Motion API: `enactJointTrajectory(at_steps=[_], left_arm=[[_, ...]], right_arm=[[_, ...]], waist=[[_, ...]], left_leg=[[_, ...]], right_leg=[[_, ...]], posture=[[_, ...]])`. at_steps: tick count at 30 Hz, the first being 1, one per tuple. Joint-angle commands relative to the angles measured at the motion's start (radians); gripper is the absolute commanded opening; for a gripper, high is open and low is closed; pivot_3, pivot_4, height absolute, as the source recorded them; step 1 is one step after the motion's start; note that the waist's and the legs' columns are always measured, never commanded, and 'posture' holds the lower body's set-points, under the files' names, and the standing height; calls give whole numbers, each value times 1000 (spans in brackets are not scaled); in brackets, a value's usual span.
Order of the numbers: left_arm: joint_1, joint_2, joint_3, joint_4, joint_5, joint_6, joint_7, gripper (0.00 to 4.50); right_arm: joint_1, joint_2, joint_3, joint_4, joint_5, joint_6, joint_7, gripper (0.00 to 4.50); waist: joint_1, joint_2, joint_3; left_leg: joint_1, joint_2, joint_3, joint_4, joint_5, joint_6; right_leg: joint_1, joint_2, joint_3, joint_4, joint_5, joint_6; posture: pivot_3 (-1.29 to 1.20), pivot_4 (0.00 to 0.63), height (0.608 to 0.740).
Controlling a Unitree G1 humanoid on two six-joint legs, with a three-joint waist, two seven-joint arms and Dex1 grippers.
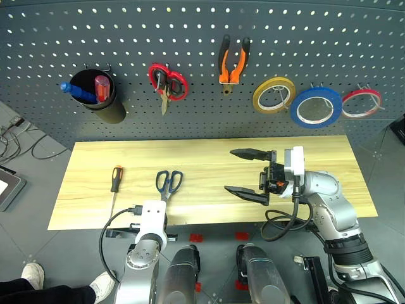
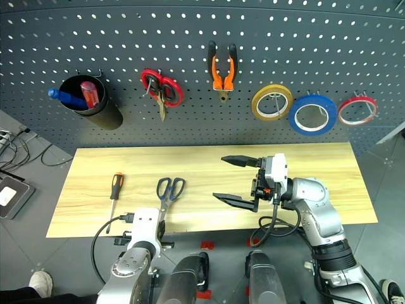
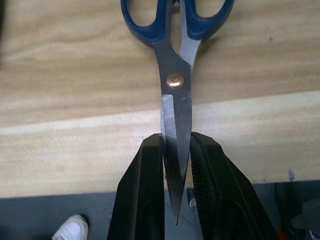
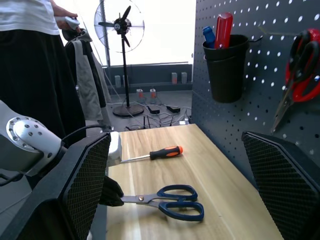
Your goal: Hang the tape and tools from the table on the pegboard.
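Note:
The robot's left gripper has the scissors low on the blades, so it should open, move toward the handles and grip at the pivot screw (image 3: pixel 175 80) before lifting them to the pegboard.
The scissors (image 1: pixel 169 182) with dark blue handles lie on the table (image 1: pixel 209 161), handles toward the pegboard (image 1: pixel 190 38). Their blade tips reach over the table's near edge. My left gripper (image 3: pixel 176 145) is shut on the blades (image 3: pixel 175 115). To their left the screwdriver (image 1: pixel 115 180) lies flat on the wood. The orange-handled pliers (image 1: pixel 233 61) and the blue tape (image 1: pixel 316 107) hang on the pegboard. Over the table's right half my right gripper (image 1: pixel 229 170) hovers open, pointing left, with nothing between its fingers (image 4: pixel 85 185).
A black cup (image 1: pixel 101 95) on the pegboard holds a blue and a red handle. Red scissors (image 1: pixel 168 82), a yellow roll (image 1: pixel 273 95) and a thin red roll (image 1: pixel 361 102) hang there too. A person (image 4: pixel 40 50) stands beyond the table's left end, near a fan (image 4: pixel 119 25).

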Motion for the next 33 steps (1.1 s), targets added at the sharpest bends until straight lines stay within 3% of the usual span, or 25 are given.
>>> enactJointTrajectory(at_steps=[1, 7, 9, 17, 25, 33], left_arm=[[-16, 14, 17, 21, -16, 41, 0, 453], [-92, 53, 35, 83, -39, 98, -7, 453], [-119, 61, 44, 101, -47, 110, -6, 1154], [-142, 64, 59, 67, -84, 218, -10, 3187], [-305, 33, 174, 139, -174, 404, -21, 3187], [-432, 150, 174, 291, -226, 439, -81, 3187]], right_arm=[[16, -11, -1, -59, 7, 9, -5, 4500], [28, -23, -3, -70, 4, 23, -15, 4500], [31, -23, -3, -72, 2, 25, -19, 4500], [24, -23, -1, -57, -3, 25, -25, 4500], [22, -18, 3, -47, -6, 22, -22, 4500], [28, -20, 0, -53, -6, 30, -24, 4500]], waist=[[0, 0, 8], [-1, 1, 22], [-3, 1, 26], [-4, 4, 32], [2, 4, 32], [2, 5, 33]], left_leg=[[0, 0, 0, 0, 0, 0], [0, 0, 0, 0, 0, 0], [0, 0, 0, 0, 0, 0], [0, 0, 0, 0, 0, 0], [0, 0, -1, 0, 0, 0], [4, -1, -1, -2, 0, -1]], right_leg=[[0, 0, 0, 0, 0, 0], [0, 0, -1, 1, 0, 0], [0, 0, -1, 1, 0, 0], [0, 0, -1, 1, 0, 0], [0, 1, -3, 1, 0, 0], [2, 1, -2, 1, 0, 0]], posture=[[-100, 439, 740], [-106, 445, 740], [-106, 446, 740], [-99, 439, 740], [-84, 434, 740], [-100, 436, 740]])
